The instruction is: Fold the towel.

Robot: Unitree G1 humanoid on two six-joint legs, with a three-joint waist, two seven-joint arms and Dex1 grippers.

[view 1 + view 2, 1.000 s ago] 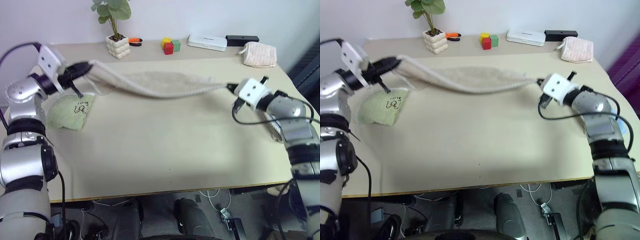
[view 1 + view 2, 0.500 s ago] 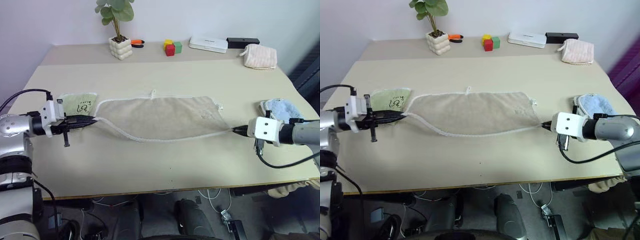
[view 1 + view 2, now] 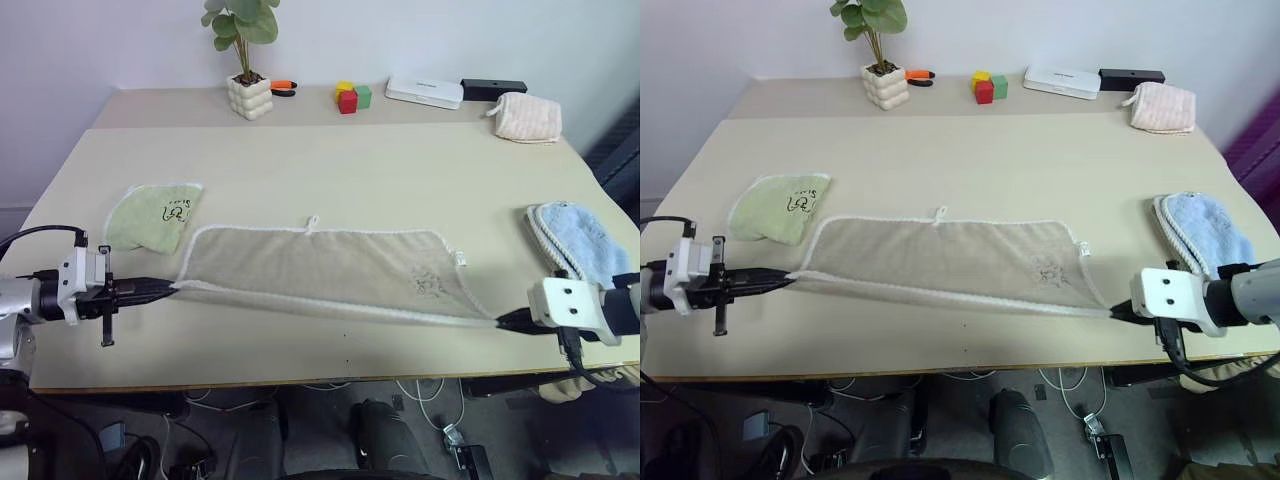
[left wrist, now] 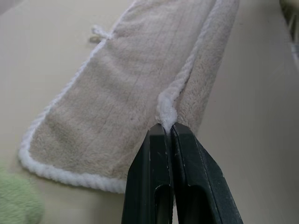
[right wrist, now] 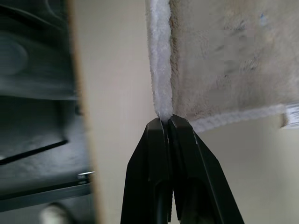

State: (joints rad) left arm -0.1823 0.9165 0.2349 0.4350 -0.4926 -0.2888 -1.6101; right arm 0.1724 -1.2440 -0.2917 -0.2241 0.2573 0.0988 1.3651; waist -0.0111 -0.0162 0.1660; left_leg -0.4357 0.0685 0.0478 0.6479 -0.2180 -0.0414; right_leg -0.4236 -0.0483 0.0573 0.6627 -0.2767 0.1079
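Observation:
Next, my left gripper releases the near corner of the beige towel on the towel's far corner (image 3: 203,232) (image 4: 30,150) next to the light-green cloth.
The beige towel (image 3: 320,262) with white edging lies stretched lengthwise across the table's front half. Its white loop (image 3: 312,221) is on the far edge and a small dark mark (image 3: 428,283) is near its right end. My left gripper (image 3: 168,290) is shut on the towel's near left corner, seen close up in the left wrist view, where the gripper (image 4: 167,128) pinches the white edging. My right gripper (image 3: 503,322) is shut on the near right corner, again pinching the edging (image 5: 161,93). The near edge runs taut between them.
A light-green cloth (image 3: 155,213) lies just beyond the towel's left end, and a fluffy blue towel (image 3: 585,240) lies at the right edge. At the back stand a potted plant (image 3: 245,85), coloured blocks (image 3: 350,97), a white box (image 3: 425,92) and a pink cloth (image 3: 528,115). The table's front edge (image 3: 300,380) is close to both grippers.
Both grippers came back toward the front edge and lower, drawing the towel with them. It went from hanging bunched in the air to lying spread on the table.

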